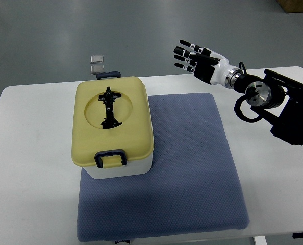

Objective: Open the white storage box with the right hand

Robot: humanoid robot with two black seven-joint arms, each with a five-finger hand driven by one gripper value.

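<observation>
Next, my right gripper closes on the far half of the black handle (109,99), which is at the centre of the pale yellow lid on the white storage box.
A white storage box (122,167) with a pale yellow lid (112,120) sits on the left part of a blue mat (192,163). The lid is down, with a black handle (109,107) folded into its round recess and dark blue latches at the near (110,157) and far (107,75) ends. My right hand (191,57) hovers above the table's far edge, well to the right of the box, fingers spread and pointing left, holding nothing. The left arm does not show.
The mat lies on a white table (29,153). Two small grey squares (97,63) lie on the floor beyond the table's far edge. The right forearm and its black cabling (274,102) stretch over the table's right side.
</observation>
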